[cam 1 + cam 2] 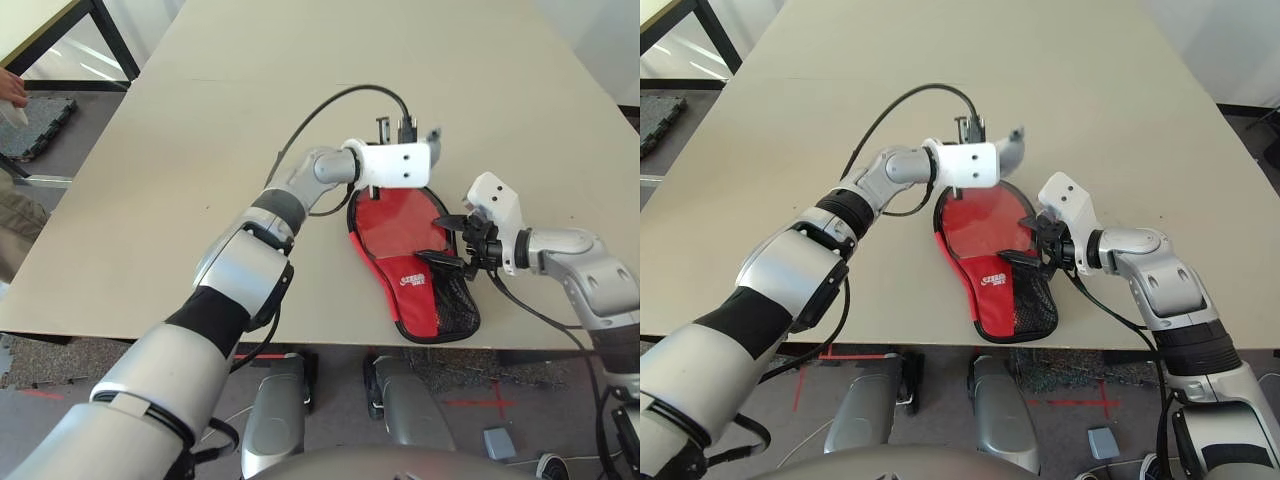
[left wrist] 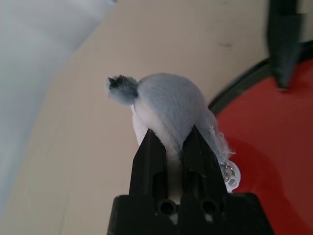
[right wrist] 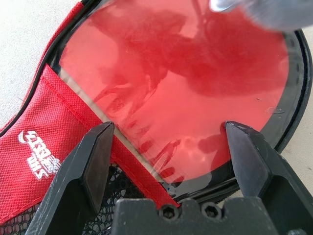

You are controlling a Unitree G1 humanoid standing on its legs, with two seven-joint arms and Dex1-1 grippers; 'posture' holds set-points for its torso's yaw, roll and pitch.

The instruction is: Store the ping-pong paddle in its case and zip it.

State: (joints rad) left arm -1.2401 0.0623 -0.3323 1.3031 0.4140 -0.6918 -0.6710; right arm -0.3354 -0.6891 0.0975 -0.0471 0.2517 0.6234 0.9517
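The soft grey-white piece's body (image 1: 434,141) (image 3: 284,12) is next for my right gripper, which should take hold of it beside my left gripper at the far rim of the case.
The case (image 1: 385,268), red with a white logo patch and a black mesh pocket (image 1: 458,300), lies near the table's front edge. Its round end has a clear plastic window, and the ping-pong paddle's glossy red face (image 3: 186,83) lies inside; the handle is hidden under the red cover. My left gripper (image 2: 171,134) hovers at the case's far rim, shut on a soft grey-white piece (image 2: 168,100) with a small metal ring. My right gripper (image 3: 168,128) is open at the case's right side, its fingers (image 3: 100,147) spread over the paddle face and the black zipper edging.
The beige table (image 1: 200,150) stretches far ahead and to both sides. A black cable (image 1: 320,110) loops above the left forearm. A person's hand (image 1: 12,88) shows at the far left beside another table (image 1: 40,20).
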